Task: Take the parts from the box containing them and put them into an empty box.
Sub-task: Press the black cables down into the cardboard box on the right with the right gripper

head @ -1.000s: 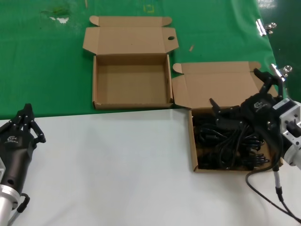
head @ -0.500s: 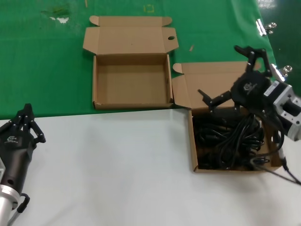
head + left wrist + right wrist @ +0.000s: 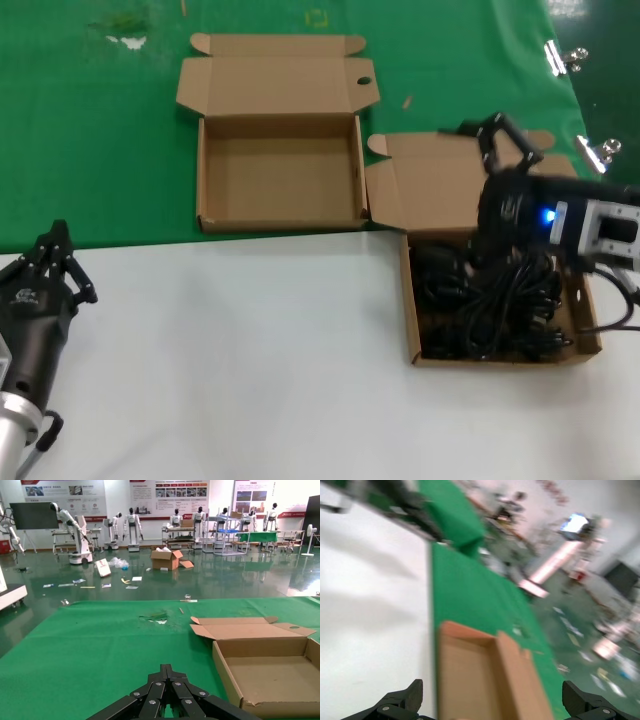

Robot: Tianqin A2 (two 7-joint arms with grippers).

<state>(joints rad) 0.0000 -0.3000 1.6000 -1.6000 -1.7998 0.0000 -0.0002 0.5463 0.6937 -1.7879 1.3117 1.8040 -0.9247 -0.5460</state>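
Next, I close my right gripper on the middle of the black cord bundle (image 3: 514, 281) that lies slantwise on top of the others in the box with the parts.
The empty box (image 3: 280, 175) lies open on the green cloth, its lid flap folded back; it shows again in the left wrist view (image 3: 265, 672) and, blurred, in the right wrist view (image 3: 480, 680). The box containing the parts (image 3: 412, 300) sits on the right at the cloth's edge. The parts (image 3: 480, 310), a tangle of black cords, fill it. My right gripper (image 3: 470, 190) (image 3: 491, 697) hovers over that box's far side, turned toward the empty box, open wide with nothing between its fingers. My left gripper (image 3: 57, 235) (image 3: 167, 670) rests shut at the near left.
Two metal clips (image 3: 560, 58) (image 3: 600, 150) lie on the green cloth (image 3: 100, 150) at the far right. White tabletop (image 3: 250, 350) covers the near half. My right arm's own black cable trails off beside the full box.
My right gripper lifted off the cords, swung up toward the lid flap and rolled to point at the empty box. It holds nothing. The left arm stayed still.
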